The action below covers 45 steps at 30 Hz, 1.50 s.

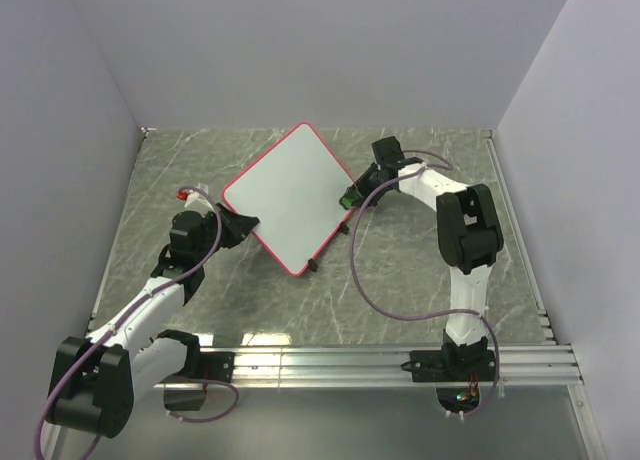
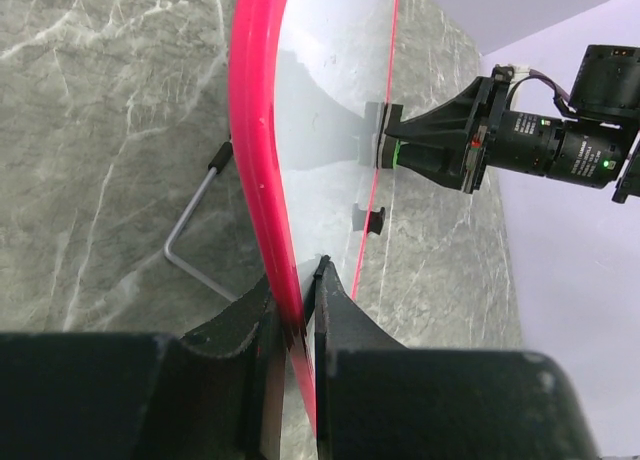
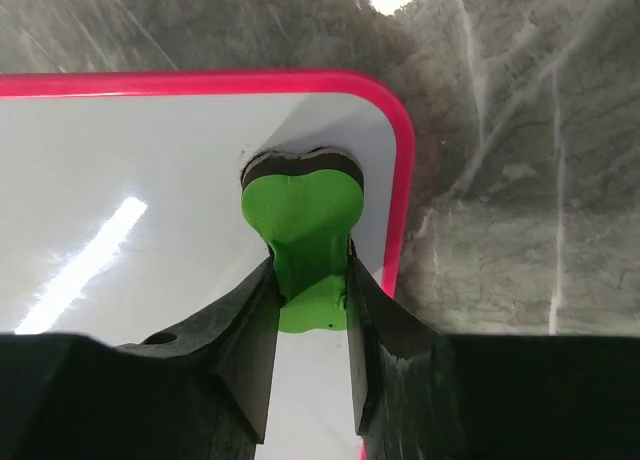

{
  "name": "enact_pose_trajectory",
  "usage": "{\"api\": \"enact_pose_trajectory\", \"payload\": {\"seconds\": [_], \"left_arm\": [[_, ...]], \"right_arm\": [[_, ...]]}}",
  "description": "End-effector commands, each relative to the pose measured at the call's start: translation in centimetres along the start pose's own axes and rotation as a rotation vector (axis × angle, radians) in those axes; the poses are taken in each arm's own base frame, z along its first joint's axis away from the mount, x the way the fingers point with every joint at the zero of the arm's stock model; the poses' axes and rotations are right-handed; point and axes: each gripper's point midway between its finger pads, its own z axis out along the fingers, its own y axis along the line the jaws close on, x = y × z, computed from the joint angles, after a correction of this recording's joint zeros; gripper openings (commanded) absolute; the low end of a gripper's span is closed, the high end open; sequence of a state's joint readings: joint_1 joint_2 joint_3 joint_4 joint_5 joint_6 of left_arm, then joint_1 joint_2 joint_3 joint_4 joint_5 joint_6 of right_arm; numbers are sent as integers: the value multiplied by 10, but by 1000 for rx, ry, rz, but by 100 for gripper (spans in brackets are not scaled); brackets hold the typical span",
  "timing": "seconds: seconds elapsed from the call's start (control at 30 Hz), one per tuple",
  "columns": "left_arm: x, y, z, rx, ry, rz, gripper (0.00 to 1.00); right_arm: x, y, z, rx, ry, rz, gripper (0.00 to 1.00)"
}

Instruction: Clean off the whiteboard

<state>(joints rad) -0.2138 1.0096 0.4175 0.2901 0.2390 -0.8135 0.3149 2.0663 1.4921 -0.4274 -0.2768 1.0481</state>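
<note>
The small green block will go down from my right gripper onto the bare marble (image 1: 403,239) between the whiteboard and the black elbow of my arm.
The whiteboard (image 1: 288,195), white with a red-pink frame, stands tilted like a diamond in the middle of the table, and its face shows plain white. My left gripper (image 1: 243,225) is shut on its left edge. In the left wrist view the red frame (image 2: 258,160) runs between my left gripper's (image 2: 297,282) two fingers. My right gripper (image 1: 350,200) is shut on a small green block (image 3: 303,215), which presses against the whiteboard (image 3: 150,180) near its rounded right corner. The block's neck sits between the fingers of my right gripper (image 3: 310,270).
A small red object (image 1: 183,193) lies on the marble table left of my left arm. A bent grey wire (image 2: 195,235) sits behind the board, and a black foot (image 1: 313,266) marks its lower edge. Grey walls enclose three sides, and an aluminium rail (image 1: 380,360) runs along the front.
</note>
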Motion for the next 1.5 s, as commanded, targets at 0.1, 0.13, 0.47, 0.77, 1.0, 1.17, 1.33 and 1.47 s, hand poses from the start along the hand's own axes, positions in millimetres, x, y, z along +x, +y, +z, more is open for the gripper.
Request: {"api": "enact_pose_trajectory", "payload": {"seconds": [0.1,0.13,0.47,0.77,1.0,1.17,1.33,1.47], "left_arm": [[27,60,-8,-229,88,101,0],[28,61,-8,-230,89,100,0],[27,68,-11,-264,71,95,0],[30,76,-15,-289,53,80,0],[37,87,-17,-342,70,51,0],[41,91,-21,-366,77,32,3],[38,85,-25,-347,57,19,17],[42,79,-23,-319,88,12,31]], "right_arm": [[9,32,-11,-46,22,-41,0],[6,46,-16,-79,14,-48,0],[-12,64,-57,-171,-106,-83,0],[-48,-114,-107,292,-383,63,0],[-30,-174,-103,454,-347,63,49],[-25,-180,-101,452,-342,54,79],[-25,-181,-104,459,-343,36,81],[-27,-176,-106,444,-350,32,81]]}}
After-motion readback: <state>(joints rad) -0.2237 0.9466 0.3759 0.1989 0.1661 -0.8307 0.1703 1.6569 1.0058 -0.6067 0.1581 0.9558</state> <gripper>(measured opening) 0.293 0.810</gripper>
